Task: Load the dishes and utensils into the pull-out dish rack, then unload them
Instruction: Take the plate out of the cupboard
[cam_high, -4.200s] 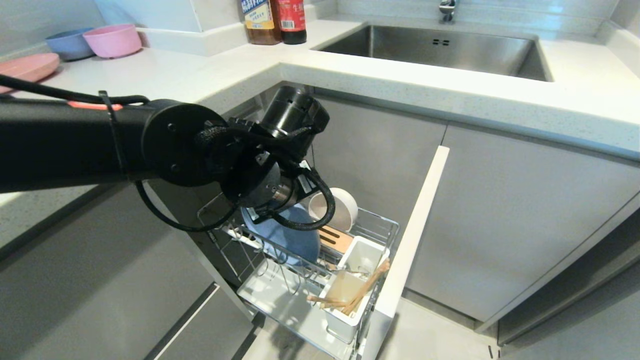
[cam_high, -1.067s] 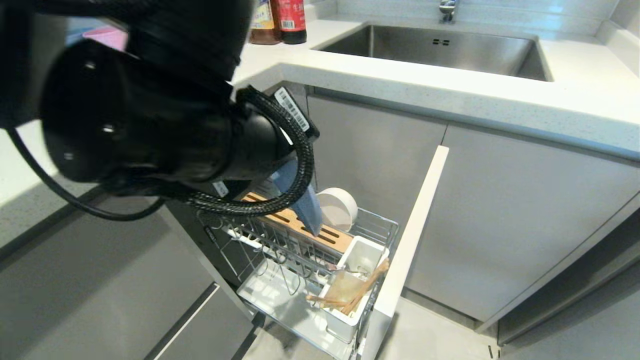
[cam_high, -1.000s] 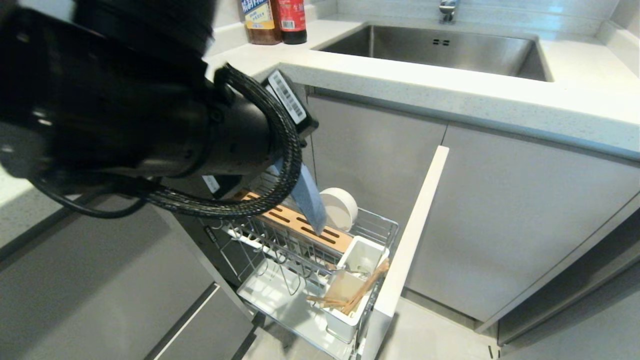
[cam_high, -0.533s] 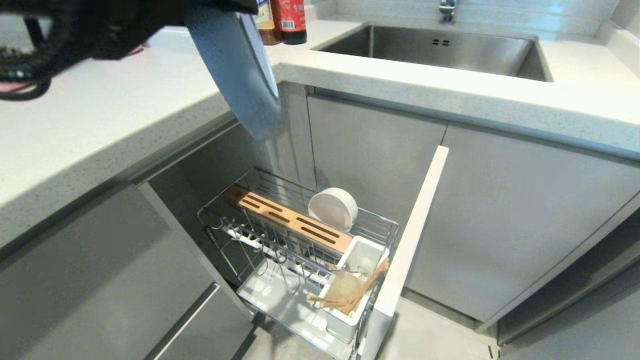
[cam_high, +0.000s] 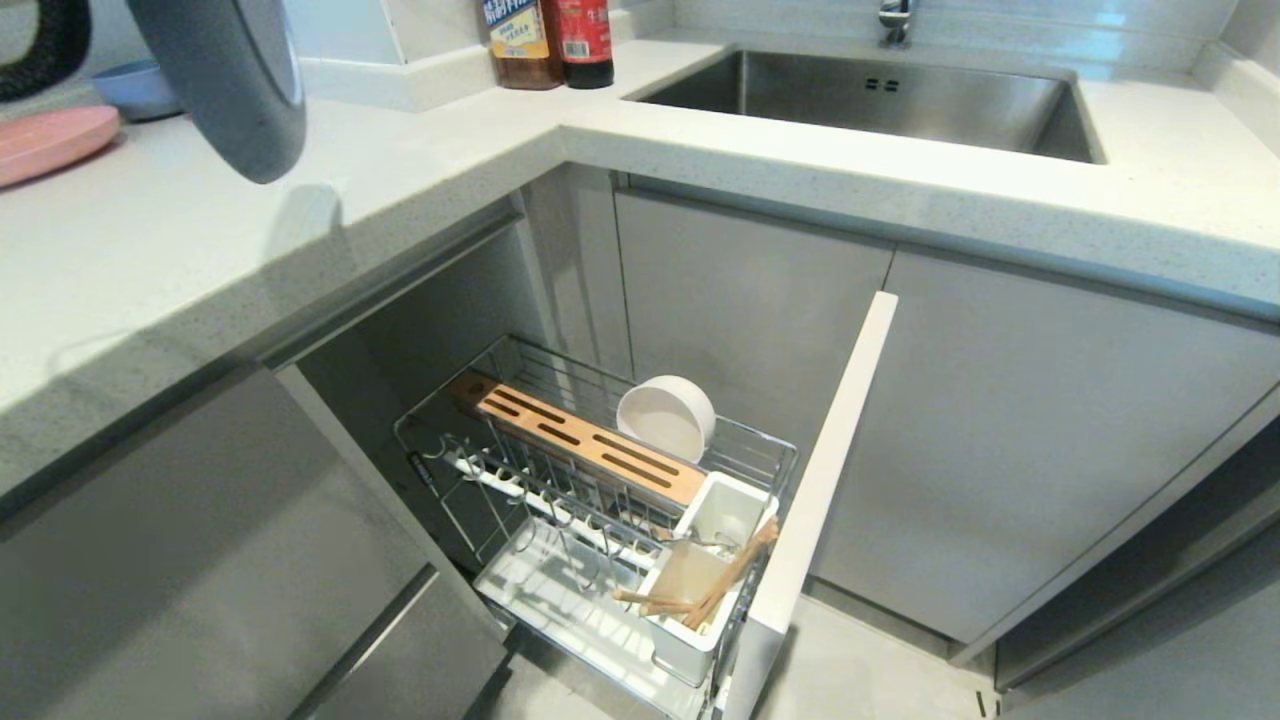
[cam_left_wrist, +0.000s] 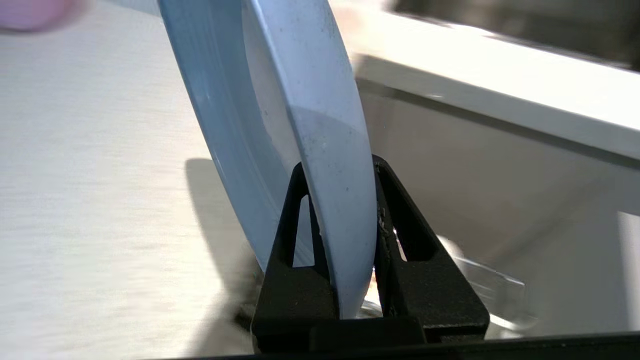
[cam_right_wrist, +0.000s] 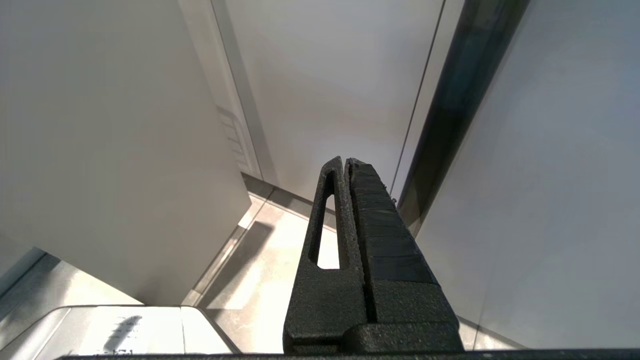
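I have the light-blue plate in my left gripper. I will set it down on the white counter (cam_high: 157, 204) in front of the blue bowl.
My left gripper (cam_left_wrist: 338, 164) is shut on the rim of the light-blue plate (cam_left_wrist: 280, 100), which it holds on edge. The head view shows that plate (cam_high: 225, 90) hanging over the counter at the far left, with the gripper itself out of frame. Below, the pull-out dish rack (cam_high: 770, 450) stands open. The off-white bowl (cam_high: 665, 418) leans at its back, beside the slotted wooden strip (cam_high: 590, 450). The chopsticks (cam_high: 720, 590) lie across the white utensil holder (cam_high: 690, 640). My right gripper (cam_right_wrist: 345, 161) is shut and empty, parked low and pointing at the floor.
On the white counter (cam_high: 400, 160) sit a pink plate (cam_high: 50, 140) and a blue bowl (cam_high: 135, 88) at the far left, with two bottles (cam_high: 545, 40) behind. The steel sink (cam_high: 870, 100) lies to the right. The rack's pale front panel (cam_high: 830, 470) juts out.
The left arm has lifted the blue plate out of the rack and swung it up and left over the counter. It has almost left the head view. The right arm has not moved.
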